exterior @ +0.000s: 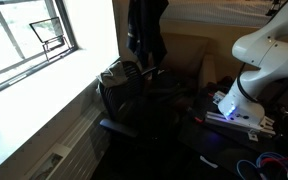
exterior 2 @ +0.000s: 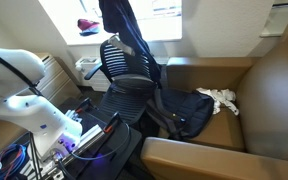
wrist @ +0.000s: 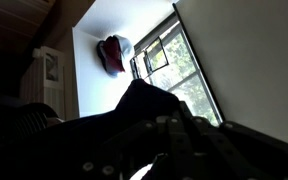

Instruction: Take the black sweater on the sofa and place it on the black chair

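Note:
I should release the black sweater on the black chair's seat (exterior: 137, 108), before its backrest.
The black sweater (exterior: 146, 30) hangs down from the top edge of both exterior views, just above the back of the black chair (exterior: 124, 90). In an exterior view the sweater (exterior 2: 119, 28) drapes against the chair back (exterior 2: 124, 62). My gripper is above the frame in both exterior views. In the wrist view my gripper (wrist: 177, 136) is dark and looks shut on the sweater's fabric (wrist: 144, 105), which fills the lower frame. The brown sofa (exterior 2: 269, 90) stands beside the chair.
A white cloth (exterior 2: 222, 98) and a dark bag or garment (exterior 2: 184, 118) lie on the sofa seat. A window (exterior: 24, 35) and its sill run behind the chair, with a red object (exterior 2: 88, 25) on the sill. My arm's base (exterior 2: 29, 85) stands among cables.

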Controlling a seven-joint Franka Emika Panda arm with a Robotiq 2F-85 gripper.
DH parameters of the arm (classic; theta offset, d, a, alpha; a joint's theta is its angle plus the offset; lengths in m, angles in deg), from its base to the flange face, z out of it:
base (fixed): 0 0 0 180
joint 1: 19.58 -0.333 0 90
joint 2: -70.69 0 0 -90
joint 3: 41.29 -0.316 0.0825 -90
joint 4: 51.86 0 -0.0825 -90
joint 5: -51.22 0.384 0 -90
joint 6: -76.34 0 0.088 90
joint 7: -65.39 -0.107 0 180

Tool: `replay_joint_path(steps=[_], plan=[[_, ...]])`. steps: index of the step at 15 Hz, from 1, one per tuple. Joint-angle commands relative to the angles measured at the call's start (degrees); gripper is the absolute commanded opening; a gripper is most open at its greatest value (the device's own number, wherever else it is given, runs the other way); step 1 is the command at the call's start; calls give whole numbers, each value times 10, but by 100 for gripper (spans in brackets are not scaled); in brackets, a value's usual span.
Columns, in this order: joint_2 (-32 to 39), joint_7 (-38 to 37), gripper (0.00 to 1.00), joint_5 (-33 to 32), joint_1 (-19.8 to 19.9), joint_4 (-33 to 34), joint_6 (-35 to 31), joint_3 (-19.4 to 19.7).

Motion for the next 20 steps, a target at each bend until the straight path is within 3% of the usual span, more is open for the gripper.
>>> replay_joint_path(steps=[1, 3, 7, 17, 18, 20], plan=[[-1, -27, 1, 41, -8, -32, 12, 24], [-16, -34, 1, 50, -11, -59, 4, 51], [-46, -31, 1, 106, -54, -89, -2, 113], [-122, -18, 1, 237, -142, -124, 56, 179], [-129, -8, 1, 245, -147, -124, 61, 189], [-144, 96, 1, 237, -153, -126, 54, 213]])
